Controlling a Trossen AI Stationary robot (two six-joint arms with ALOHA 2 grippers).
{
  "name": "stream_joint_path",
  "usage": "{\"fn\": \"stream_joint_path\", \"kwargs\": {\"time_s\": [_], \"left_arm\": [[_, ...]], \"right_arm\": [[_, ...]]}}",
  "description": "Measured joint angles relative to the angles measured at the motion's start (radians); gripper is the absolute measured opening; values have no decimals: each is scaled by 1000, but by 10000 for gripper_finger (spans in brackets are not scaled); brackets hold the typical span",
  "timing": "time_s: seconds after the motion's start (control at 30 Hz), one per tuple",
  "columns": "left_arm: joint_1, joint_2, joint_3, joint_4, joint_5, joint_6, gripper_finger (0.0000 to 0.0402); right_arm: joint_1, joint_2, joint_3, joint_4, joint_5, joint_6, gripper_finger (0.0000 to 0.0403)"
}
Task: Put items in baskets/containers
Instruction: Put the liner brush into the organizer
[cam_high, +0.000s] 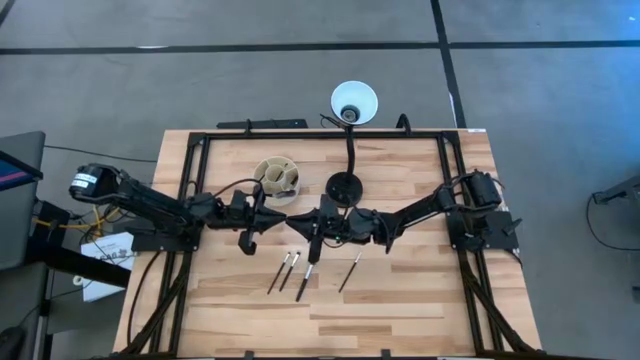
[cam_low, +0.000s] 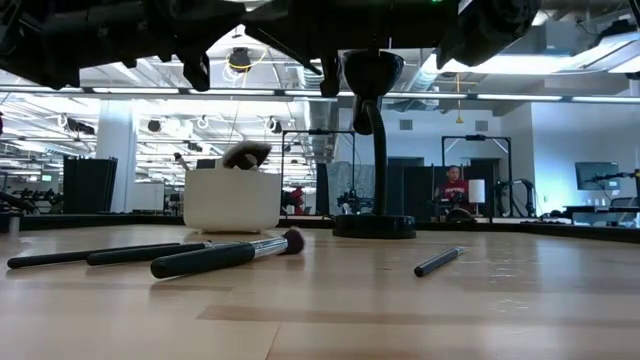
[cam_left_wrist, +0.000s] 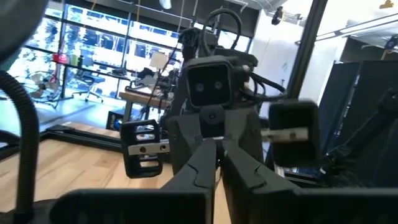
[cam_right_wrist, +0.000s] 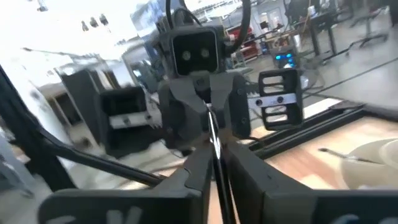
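Note:
Next, my left gripper releases the makeup brush inside the cream cup (cam_high: 279, 184), beside the brushes standing there.
My two grippers meet tip to tip above the middle of the table. My left gripper (cam_high: 284, 217) (cam_left_wrist: 217, 169) comes from the left and is shut on a thin makeup brush (cam_right_wrist: 213, 134). My right gripper (cam_high: 297, 224) (cam_right_wrist: 217, 165) comes from the right, its fingers slightly apart at either side of the same brush. The cream cup (cam_high: 276, 178) (cam_low: 232, 198) stands behind them with brush tips (cam_low: 246, 155) sticking out of it. Several more brushes (cam_high: 284, 272) (cam_low: 225, 256) lie flat on the wood in front, one (cam_high: 350, 270) apart to the right. My left gripper pinches one end of the brush (cam_right_wrist: 209, 113) between its two fingers, reaching in level from the table's left. The brush runs on from there toward my right gripper, lifted clear of the table. My right gripper's fingers (cam_right_wrist: 239, 168) stand close beside the brush's other end; I cannot tell whether they touch it.
A black desk lamp stands with its round base (cam_high: 344, 187) right of the cup and just behind my right gripper. Its stem (cam_low: 378, 150) rises to a white shade (cam_high: 354, 101) past the far edge. A black frame (cam_high: 200, 140) borders the table's back and sides.

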Motion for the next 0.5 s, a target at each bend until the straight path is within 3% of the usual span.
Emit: {"fn": "stream_joint_path", "kwargs": {"time_s": [0.27,0.43,0.5], "left_arm": [[5,0,1,-106,-17,1,10],[5,-56,1,-113,-26,46,9],[5,-100,1,-150,-80,104,9]], "right_arm": [[6,-44,-2,-61,52,-115,98],[29,-142,1,-255,53,-114,128],[49,-186,0,-344,53,-114,140]]}}
